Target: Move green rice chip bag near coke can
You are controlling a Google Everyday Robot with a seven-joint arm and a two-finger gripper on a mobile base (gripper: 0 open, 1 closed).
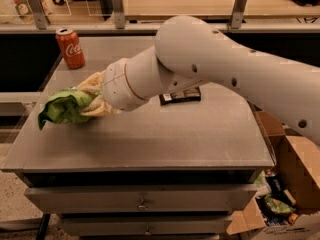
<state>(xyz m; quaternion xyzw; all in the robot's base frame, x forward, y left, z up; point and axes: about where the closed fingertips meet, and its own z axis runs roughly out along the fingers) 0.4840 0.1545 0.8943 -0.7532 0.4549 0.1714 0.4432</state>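
Note:
My gripper will set the green rice chip bag, now held at or just above the tabletop, down and let go of it on the grey table (pixel 92 68), just in front of the coke can.
The green rice chip bag (pixel 62 106) is crumpled at the left side of the grey table, held between my gripper's cream fingers (pixel 91 84). My gripper (pixel 86 99) is shut on the bag's right end and holds it at or just above the tabletop. The coke can (pixel 70 47), red with white script and a silver top, stands upright at the table's far left corner, well behind the bag. My white arm reaches in from the right across the table.
A small flat black wrapped bar (pixel 180 95) lies mid-table, partly under my arm. The grey table (pixel 165 139) has drawers below. An open cardboard box (pixel 280 204) with snacks sits on the floor at the right. A railing runs behind the table.

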